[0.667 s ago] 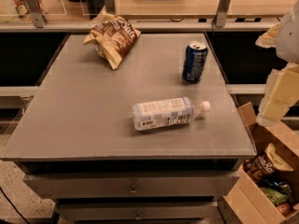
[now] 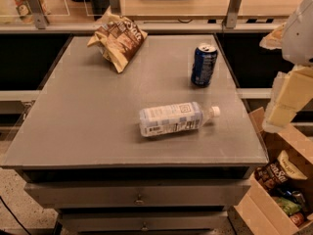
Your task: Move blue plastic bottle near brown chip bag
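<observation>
My gripper will grab the blue plastic bottle across the middle [image 2: 180, 118], between its bottom end and its white cap.
The blue plastic bottle [image 2: 173, 118] lies on its side near the front middle of the grey table [image 2: 88, 126], with its white cap pointing right. The brown chip bag [image 2: 118, 39] lies crinkled at the table's far left corner, well apart from the bottle. My gripper [image 2: 282, 106] hangs at the right edge of the view, off the table's right side, to the right of the bottle and not touching anything.
A dark blue soda can [image 2: 203, 65] stands upright at the back right of the table. An open cardboard box [image 2: 274, 190] with snack packs sits on the floor at the lower right. A counter with posts runs behind the table.
</observation>
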`<action>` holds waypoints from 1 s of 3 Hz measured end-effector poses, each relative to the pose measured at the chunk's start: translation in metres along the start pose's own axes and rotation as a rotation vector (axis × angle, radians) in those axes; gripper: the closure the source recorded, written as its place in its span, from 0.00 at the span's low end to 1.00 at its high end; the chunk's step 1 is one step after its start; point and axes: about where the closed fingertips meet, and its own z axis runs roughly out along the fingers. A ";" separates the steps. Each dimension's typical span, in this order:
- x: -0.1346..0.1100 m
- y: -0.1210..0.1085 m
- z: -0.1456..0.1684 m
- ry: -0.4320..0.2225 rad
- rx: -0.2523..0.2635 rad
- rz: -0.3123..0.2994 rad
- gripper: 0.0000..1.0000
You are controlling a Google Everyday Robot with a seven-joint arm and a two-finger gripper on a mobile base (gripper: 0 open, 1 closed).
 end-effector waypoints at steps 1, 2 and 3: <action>-0.035 0.006 0.021 -0.007 -0.042 -0.077 0.00; -0.070 0.012 0.063 -0.004 -0.101 -0.144 0.00; -0.089 0.016 0.111 0.008 -0.152 -0.174 0.00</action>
